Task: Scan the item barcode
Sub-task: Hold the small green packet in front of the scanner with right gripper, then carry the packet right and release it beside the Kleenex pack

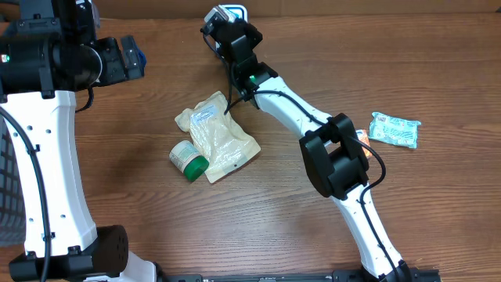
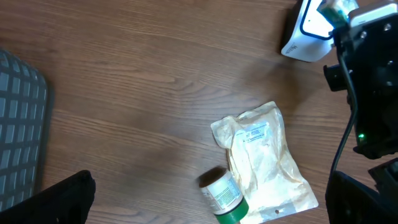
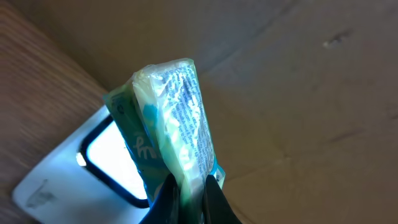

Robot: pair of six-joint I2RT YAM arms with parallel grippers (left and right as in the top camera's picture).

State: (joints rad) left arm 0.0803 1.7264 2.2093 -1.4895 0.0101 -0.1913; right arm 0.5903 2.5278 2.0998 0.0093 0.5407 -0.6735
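Observation:
The teal packet, held just over the barcode scanner now, will be let go by my right gripper close beside the orange packet, toward the cream pouch [image 1: 337, 140].
My right gripper [image 3: 189, 186] is shut on a teal and pale-green packet [image 3: 177, 118] with small print along its side. It holds the packet upright, just over the lit window of the white barcode scanner [image 3: 74, 168]. In the overhead view the scanner [image 1: 235, 12] sits at the table's far edge, with the right gripper [image 1: 221, 22] on top of it. The left wrist view shows the scanner [image 2: 308, 34] and the packet [image 2: 336, 7] at the top right. My left gripper [image 2: 208, 196] hangs open high over the table, with nothing between its fingers [image 2: 56, 199].
A cream pouch [image 1: 218, 135] lies mid-table, and a white bottle with a green cap [image 1: 188, 159] lies on its side against it. Another teal packet [image 1: 395, 129] lies at the right. A grey mesh basket [image 2: 18, 124] stands at the left edge.

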